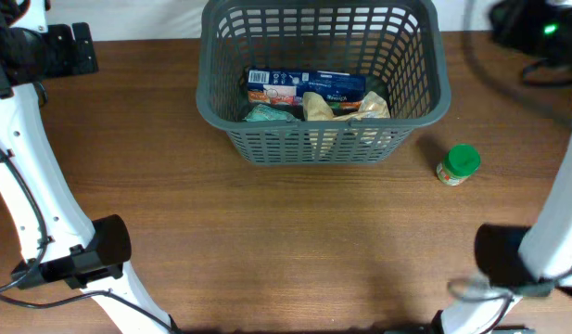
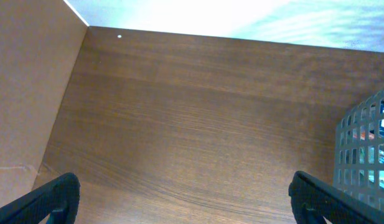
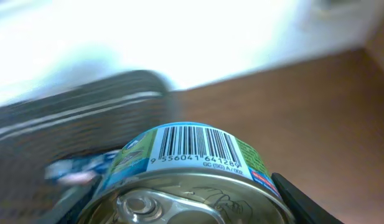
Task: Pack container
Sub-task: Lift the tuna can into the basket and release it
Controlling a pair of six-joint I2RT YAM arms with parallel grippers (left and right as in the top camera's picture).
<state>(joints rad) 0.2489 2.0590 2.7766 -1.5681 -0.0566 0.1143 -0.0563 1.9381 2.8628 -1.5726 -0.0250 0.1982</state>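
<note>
My right gripper is going to release the tin can on the tan packet in the basket (image 1: 349,108), beside the blue box.
The dark grey slotted basket (image 1: 323,139) stands at the far middle of the table. It holds a blue box (image 1: 304,85), a tan packet (image 1: 346,107) and a teal packet (image 1: 265,115). My right gripper (image 3: 185,208) is shut on a tin can (image 3: 192,152) with a pull-tab lid, a barcode and a green and blue label. The basket is blurred behind it (image 3: 86,118). My left gripper (image 2: 185,199) is open and empty above bare table, with the basket's wall (image 2: 366,155) at its right. In the overhead view both grippers are in frame at the far edge, one at the left corner and one at the right.
A small jar with a green lid (image 1: 459,164) lies on the table right of the basket. The left arm (image 1: 100,250) is at the left and the right arm (image 1: 508,260) at the right. Dark cables and gear (image 1: 536,37) sit at the far right.
</note>
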